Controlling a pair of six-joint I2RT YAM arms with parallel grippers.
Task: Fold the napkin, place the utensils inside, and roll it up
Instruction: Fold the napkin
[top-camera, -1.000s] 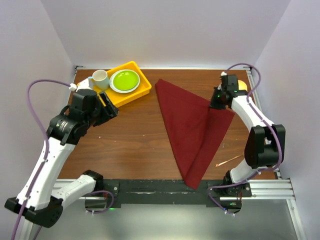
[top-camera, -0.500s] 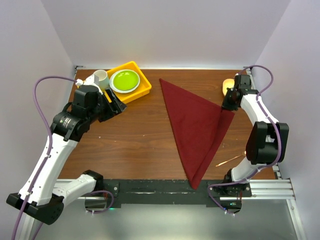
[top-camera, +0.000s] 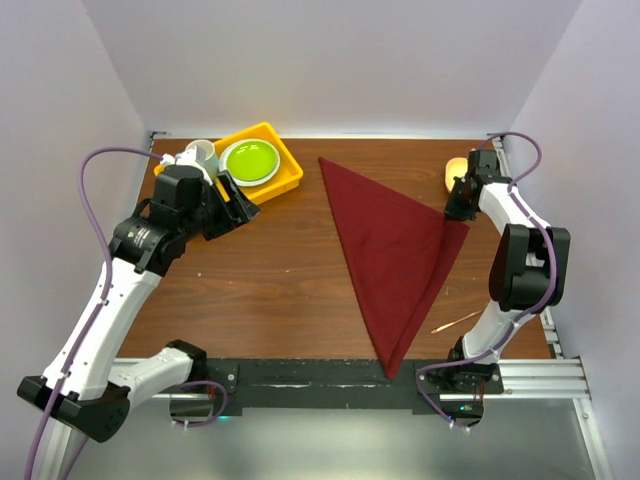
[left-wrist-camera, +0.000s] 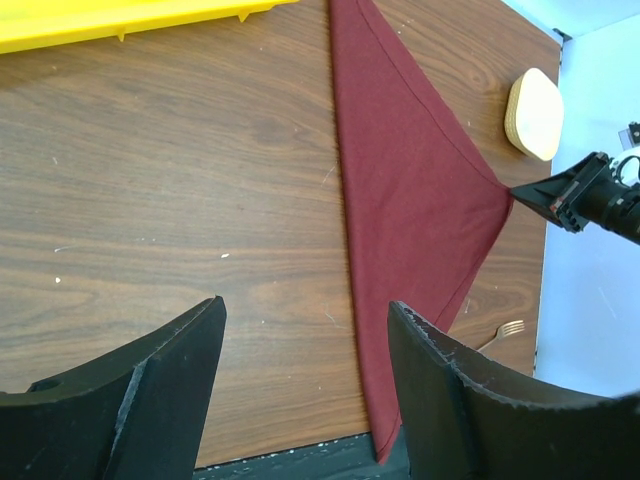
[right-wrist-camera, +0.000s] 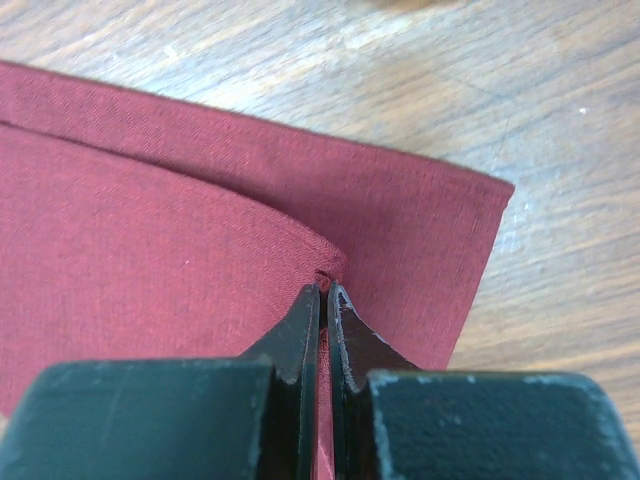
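Observation:
Next, my left gripper closes and moves, already shut, down to the dark red napkin's folded edge (top-camera: 333, 190) (left-wrist-camera: 336, 25) near its far corner, beside the yellow tray.
The dark red napkin (top-camera: 395, 260) lies folded into a long triangle right of the table's middle, one point at the near edge. My right gripper (top-camera: 453, 212) is shut on the upper layer of its right corner; the wrist view shows cloth (right-wrist-camera: 150, 230) pinched between the closed fingertips (right-wrist-camera: 323, 292), with the lower layer spread beneath. The copper fork (top-camera: 458, 321) lies on the wood near the right front, apart from the napkin (left-wrist-camera: 410, 190). My left gripper (top-camera: 240, 205) hovers open and empty beside the yellow tray, its fingers (left-wrist-camera: 180, 350) wide apart above bare wood.
A yellow tray (top-camera: 290, 172) at the back left holds a green plate (top-camera: 249, 161) and a white cup (top-camera: 201, 157). A pale beige rounded object (top-camera: 456, 172) sits at the back right, just behind the right gripper. Walls close in on three sides.
My right gripper drew the napkin corner rightward, pulling the folded layer flat into a neat triangle. The left gripper drifted right and a little back, alongside the tray.

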